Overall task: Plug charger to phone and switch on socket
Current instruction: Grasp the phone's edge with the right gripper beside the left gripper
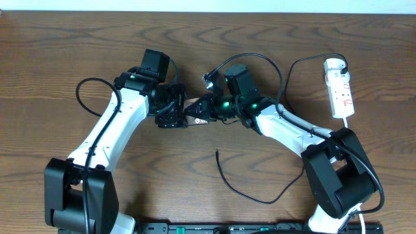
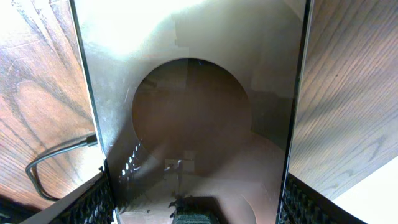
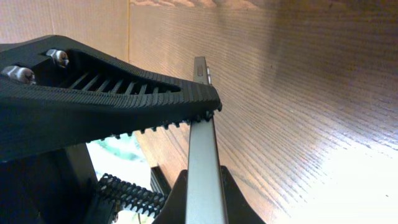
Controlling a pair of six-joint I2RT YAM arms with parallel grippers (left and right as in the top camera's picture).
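The left gripper spans the phone's long edges, so it should open, back away, turn and pinch the flat sides at the phone's end [image 2: 193, 31] away from the robot's right gripper.
The phone [image 1: 193, 107] is held up between both grippers near the table's middle. Its brownish screen [image 2: 199, 93] fills the left wrist view, and my left gripper [image 2: 199, 202] is shut across its width, with a ribbed finger [image 2: 92, 200] against each long edge. In the right wrist view I see the phone's thin grey edge [image 3: 204, 162], and my right gripper [image 3: 205, 146] is shut on it from above and below. The charger [image 1: 227, 182] lies loose on the table, with its plug tip [image 1: 217, 152] below the phone and apart from it. The white socket [image 1: 339, 88] lies at the far right.
A white cord [image 1: 348, 122] runs from the socket toward the right arm's base. A thicker black cable [image 1: 260, 62] arcs over the right arm. A black cable loop [image 2: 46, 163] shows left of the phone. Bare wood surrounds the arms.
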